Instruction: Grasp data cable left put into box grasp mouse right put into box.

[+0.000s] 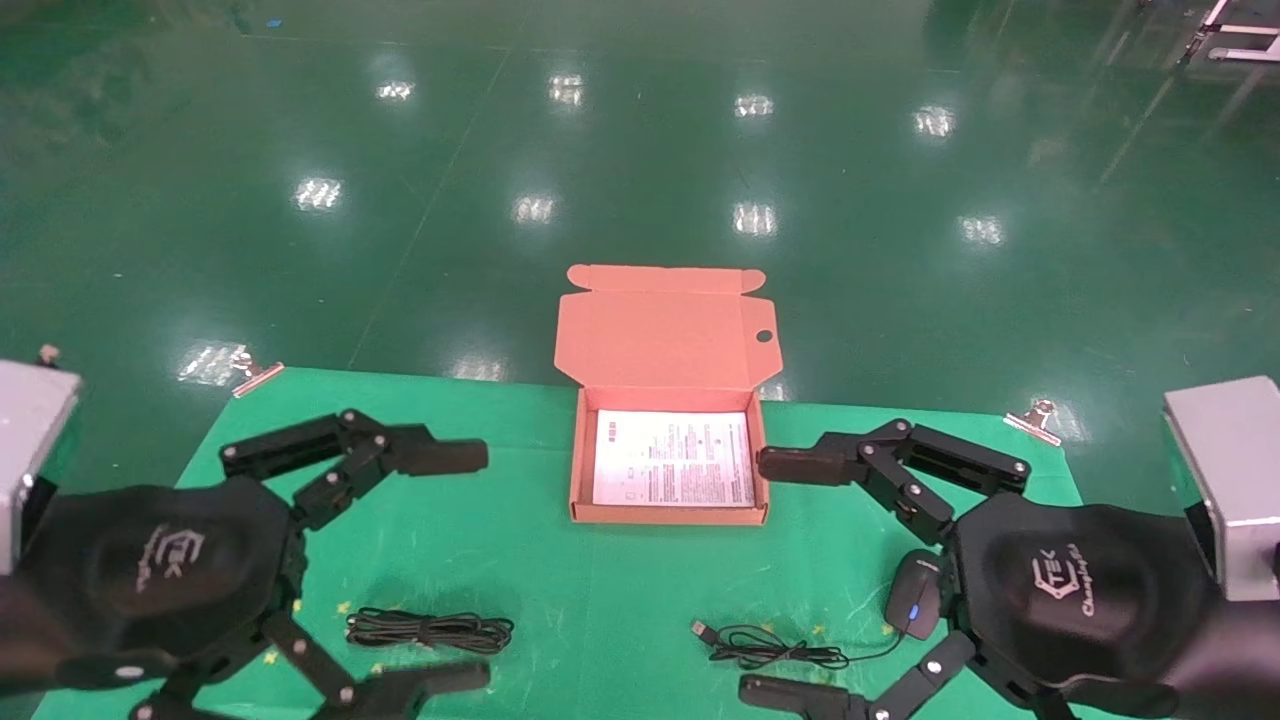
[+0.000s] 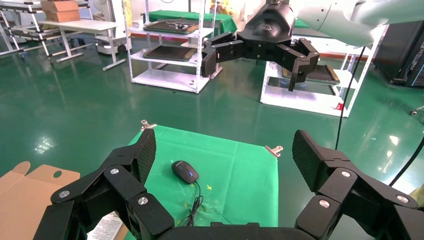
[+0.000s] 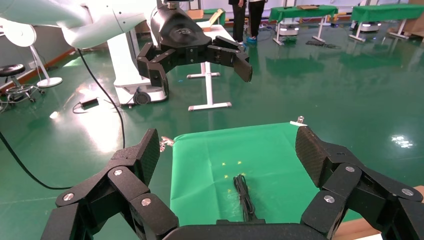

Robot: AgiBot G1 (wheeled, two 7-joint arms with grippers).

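The robot's right gripper should next grab the mouse's bundled cord at the bundle's end nearer the mouse [image 1: 816,655], away from the plug.
The orange-brown box [image 1: 668,515] stands open at the table's middle back, lid [image 1: 660,340] raised, a white printed sheet [image 1: 672,458] inside. The data cable [image 1: 430,630], a long black bundle, lies front left; it also shows in the right wrist view [image 3: 243,195]. The black mouse [image 1: 915,595] with blue wheel lies front right, its thin cord [image 1: 770,648] trailing left; it also shows in the left wrist view [image 2: 185,171]. My left gripper [image 1: 465,567] is open and empty, hovering above the cable. My right gripper [image 1: 778,578] is open and empty, hovering above the cord, left of the mouse.
A green cloth [image 1: 600,590] covers the table, held by metal clips [image 1: 255,372] at the back corners. Shiny green floor lies beyond. Shelving racks [image 2: 170,45] stand past the table's right side in the left wrist view.
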